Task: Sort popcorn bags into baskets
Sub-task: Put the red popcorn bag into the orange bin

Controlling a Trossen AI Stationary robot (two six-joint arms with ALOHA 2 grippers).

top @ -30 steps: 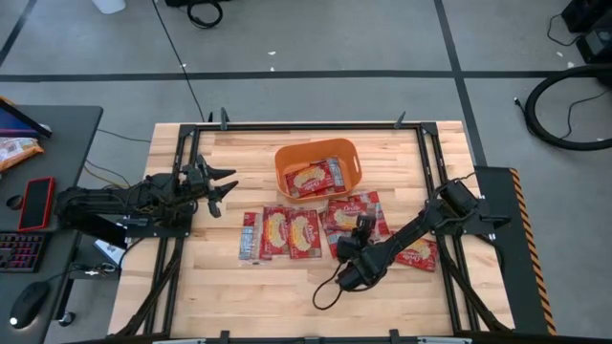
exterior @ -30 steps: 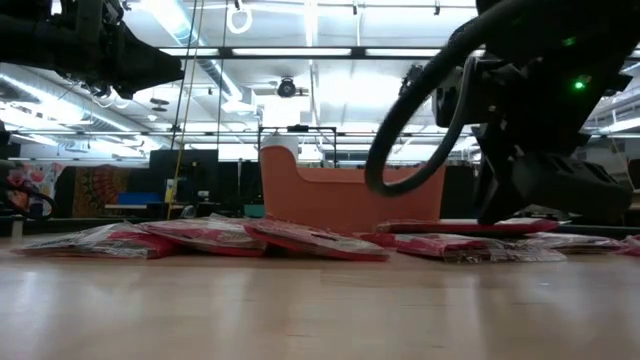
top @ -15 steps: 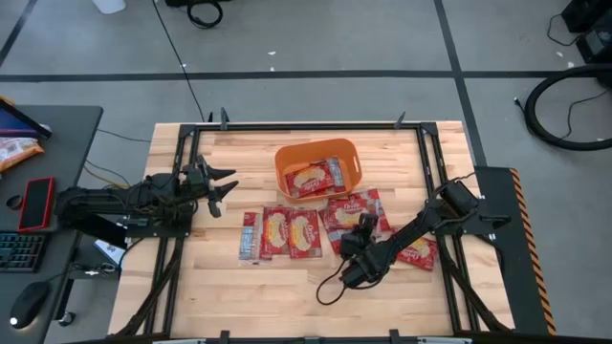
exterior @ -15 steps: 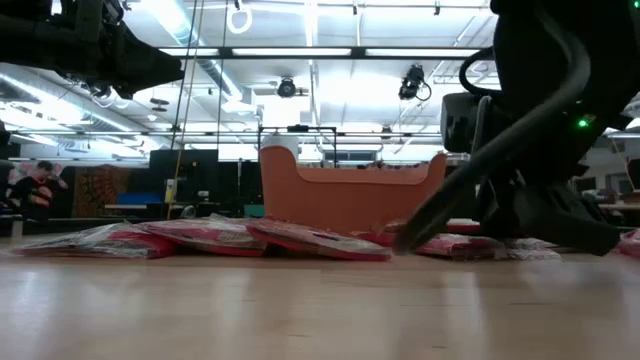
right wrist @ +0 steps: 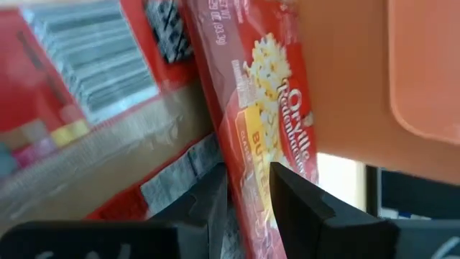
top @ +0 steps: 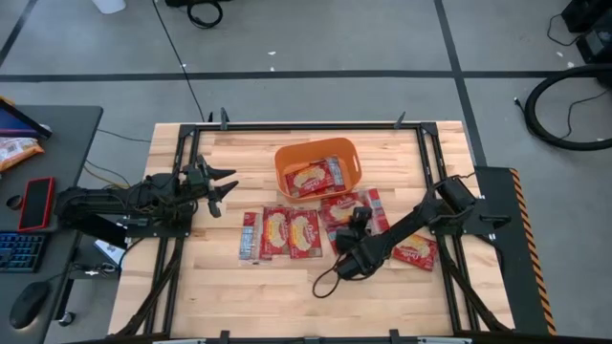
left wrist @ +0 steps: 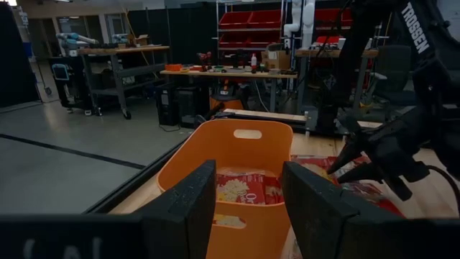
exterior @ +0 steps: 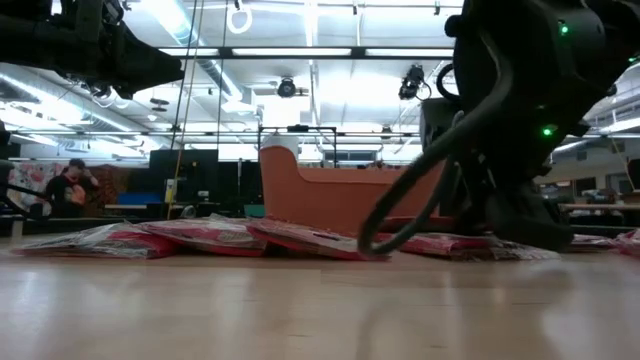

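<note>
The popcorn bag leans by the orange basket's side, loose in my right gripper's parted fingers. I should pinch its long edge [right wrist: 228,155] firmly before lifting it in.
An orange basket [top: 318,169] stands at the table's far middle with two popcorn bags [top: 314,178] lying flat inside it. Several more red popcorn bags lie flat on the wood just near of it, three in a row [top: 274,232] and others to the right [top: 416,251]. My right gripper [top: 356,222] is low over the bags right of the row, parted around one bag [right wrist: 277,108] close to the basket's wall [right wrist: 359,79]. My left gripper [top: 225,186] hovers open at the table's left, level, facing the basket [left wrist: 237,155]. My right gripper has a popcorn bag loose between its two parted fingers. The fingers slant down from the table's right near side. The bag runs away from the fingers toward the basket, tilted; how much of it rests on the bags beneath cannot be told.
A black cable loops in the air [top: 330,282] from my right arm. Metal frame rails [top: 182,182] run along the table's left and right sides. A side desk with a keyboard and a phone [top: 38,203] stands left of the table. A person [exterior: 70,185] shows far behind.
My right gripper has gone a little toward the basket and sunk lower, rolling at the wrist, its fingers as close together as before. The bag between them is not gripped.
</note>
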